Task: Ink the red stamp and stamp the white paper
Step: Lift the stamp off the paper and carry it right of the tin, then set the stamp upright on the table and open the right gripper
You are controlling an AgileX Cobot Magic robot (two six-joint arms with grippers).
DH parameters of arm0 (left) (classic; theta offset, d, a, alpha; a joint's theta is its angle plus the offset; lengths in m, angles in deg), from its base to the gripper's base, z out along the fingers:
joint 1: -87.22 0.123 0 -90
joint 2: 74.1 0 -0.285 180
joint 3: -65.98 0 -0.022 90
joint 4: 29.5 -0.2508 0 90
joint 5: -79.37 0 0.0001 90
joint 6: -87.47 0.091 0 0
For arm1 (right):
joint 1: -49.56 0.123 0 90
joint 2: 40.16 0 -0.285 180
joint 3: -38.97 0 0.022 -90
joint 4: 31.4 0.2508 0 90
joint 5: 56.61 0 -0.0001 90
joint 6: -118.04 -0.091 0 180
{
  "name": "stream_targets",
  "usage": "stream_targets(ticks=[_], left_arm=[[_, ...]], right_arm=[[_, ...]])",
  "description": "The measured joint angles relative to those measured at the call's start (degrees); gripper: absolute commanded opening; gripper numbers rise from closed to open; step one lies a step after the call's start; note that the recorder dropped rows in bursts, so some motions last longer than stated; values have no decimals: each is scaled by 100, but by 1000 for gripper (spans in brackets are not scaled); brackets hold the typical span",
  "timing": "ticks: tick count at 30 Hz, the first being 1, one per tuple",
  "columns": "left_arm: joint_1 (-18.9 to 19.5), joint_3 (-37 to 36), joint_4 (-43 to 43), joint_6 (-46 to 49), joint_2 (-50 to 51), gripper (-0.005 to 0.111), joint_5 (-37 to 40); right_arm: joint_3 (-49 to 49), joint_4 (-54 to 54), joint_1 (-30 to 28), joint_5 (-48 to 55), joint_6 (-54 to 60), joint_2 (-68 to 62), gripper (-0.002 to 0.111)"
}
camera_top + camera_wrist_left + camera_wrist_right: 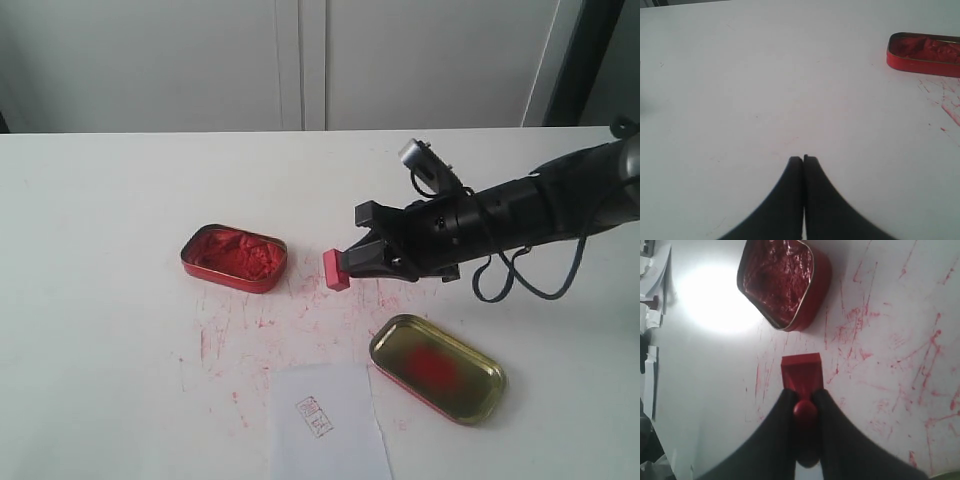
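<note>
The robot's right gripper should release the red stamp on the ink-streaked table point(374, 282) point(930, 365) just behind the gold tin lid. The stamp now hangs between ink tin and lid.
My right gripper point(352, 264) is shut on the red stamp point(335, 270), which hangs over the table between the ink tin and the lid. In the right wrist view the black fingers point(775, 440) pinch the stamp's knob, and the stamp point(801, 372) has its square base pointing toward the red tin of ink paste point(785, 282). That ink tin point(234, 258) lies open just left of the stamp. The white paper point(330, 420) lies at the front edge and bears a small red print. My left gripper point(803, 159) is shut and holds nothing, over bare table.
The gold tin lid point(437, 367) with a red smear lies right of the paper, below my right arm point(520, 215). Red ink streaks point(250, 330) mark the tabletop between tin and paper. The ink tin point(925, 52) also shows far off in the left wrist view.
</note>
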Motion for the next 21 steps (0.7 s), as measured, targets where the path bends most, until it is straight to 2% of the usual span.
stream_targets(ticks=[21], left_arm=[[0, 0, 0, 0, 0, 0, 0]], right_arm=[[-560, 267, 0, -47, 146, -788, 0]])
